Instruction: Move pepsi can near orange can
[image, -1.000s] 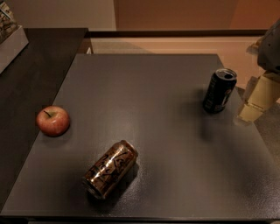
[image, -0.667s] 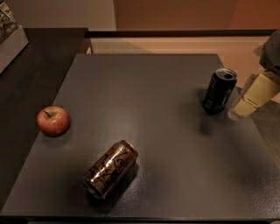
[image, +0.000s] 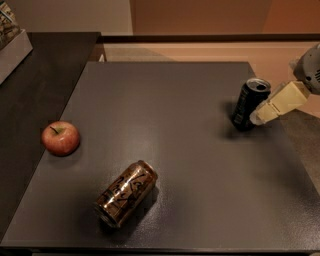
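Observation:
The pepsi can should be gripped next by my gripper around the middle of its body (image: 250, 103), at a spot below the silver top.
The pepsi can (image: 249, 104), dark navy with a silver top, stands upright near the right edge of the dark grey table (image: 180, 125). The orange can (image: 126, 192), coppery brown with dark script, lies on its side at the front left of the table. My gripper (image: 259, 116), cream-coloured, reaches in from the right edge of the view and sits close by the pepsi can's right side, about level with its top. The rest of the arm is mostly out of view.
A red apple (image: 60, 138) sits at the table's left edge. A darker counter (image: 35, 85) adjoins on the left, with a box (image: 11, 40) at its far corner. The table's right edge runs just past the pepsi can.
My gripper has moved left, from a little apart from the pepsi can to right up against its right side. The cans and the apple have not moved.

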